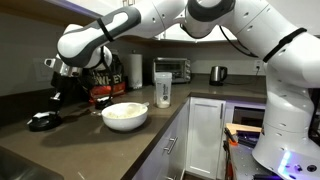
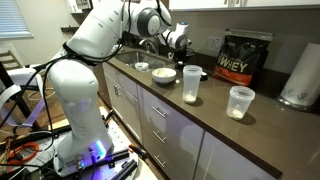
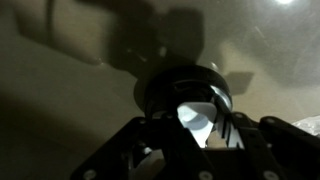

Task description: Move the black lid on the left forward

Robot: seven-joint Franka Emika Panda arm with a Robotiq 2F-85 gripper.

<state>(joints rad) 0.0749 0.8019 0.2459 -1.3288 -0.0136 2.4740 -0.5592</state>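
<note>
Next, I release the black lid on the counter (image 1: 99, 114) close beside the white bowl.
The black lid (image 1: 42, 121) is small and low at the dark counter, left of the white bowl (image 1: 125, 115). It also shows in an exterior view (image 2: 142, 67). My gripper (image 1: 58, 93) hangs above the counter, a little higher than the lid, holding it. It also shows in an exterior view (image 2: 177, 42). In the wrist view the lid (image 3: 185, 88) with its whitish patch lies below, between my dark fingers (image 3: 195, 140). The fingers look partly closed and hold the lid.
A clear shaker bottle (image 1: 163, 90), a black protein bag (image 1: 105, 85), a paper towel roll (image 1: 133, 68), a toaster oven (image 1: 172, 68) and a kettle (image 1: 217, 73) stand on the counter. A clear cup (image 2: 239, 102) stands near the counter's front edge.
</note>
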